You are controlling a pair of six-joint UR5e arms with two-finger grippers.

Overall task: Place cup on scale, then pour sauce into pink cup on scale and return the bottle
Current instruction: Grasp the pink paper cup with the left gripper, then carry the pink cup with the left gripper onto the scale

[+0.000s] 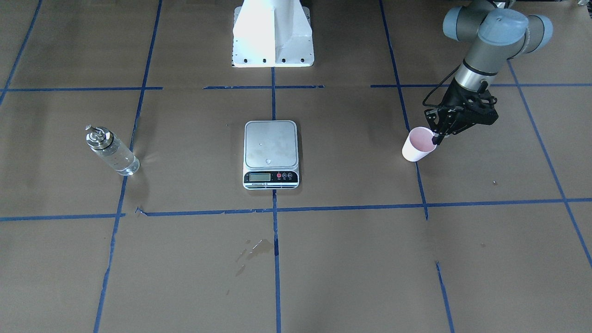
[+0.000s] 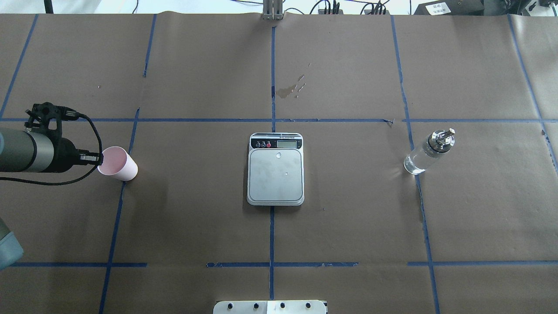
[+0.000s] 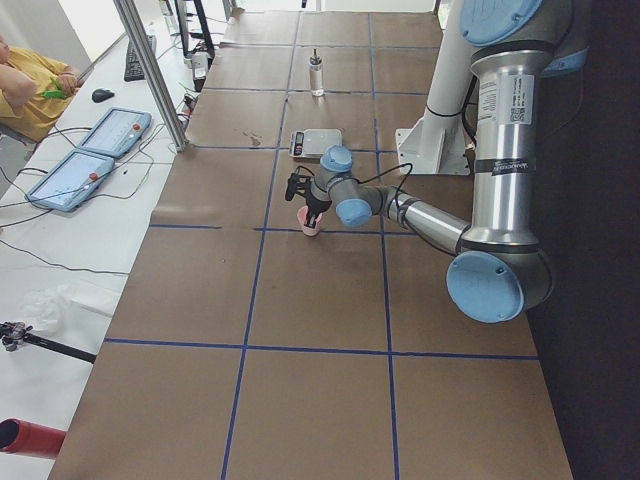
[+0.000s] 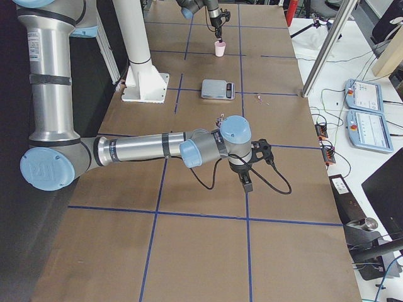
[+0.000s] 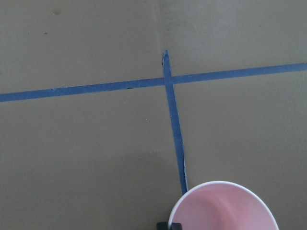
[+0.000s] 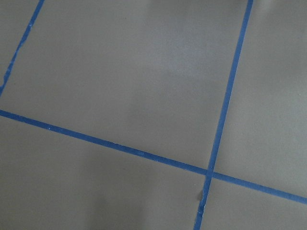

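Next, my left gripper lets go of the pink cup on the middle of the scale's bare plate (image 1: 274, 145), near the water drop.
The pink cup (image 1: 418, 144) stands on the brown paper on my left side, well apart from the scale; it also shows in the overhead view (image 2: 118, 164) and at the bottom of the left wrist view (image 5: 223, 207). My left gripper (image 1: 436, 138) is at the cup's near rim, its fingers close together and pinching the rim. The scale (image 1: 270, 147) sits at the table's centre with its plate bare (image 2: 275, 176). The glass bottle (image 1: 112, 151) stands on my right side (image 2: 429, 152). My right gripper (image 4: 247, 182) shows only in the right side view, high over bare paper; I cannot tell if it is open or shut.
A small wet stain (image 1: 255, 247) marks the paper beyond the scale. My white base (image 1: 273, 37) is behind the scale. Blue tape lines grid the paper. An operator's tablets (image 3: 95, 150) lie off the table's far side.
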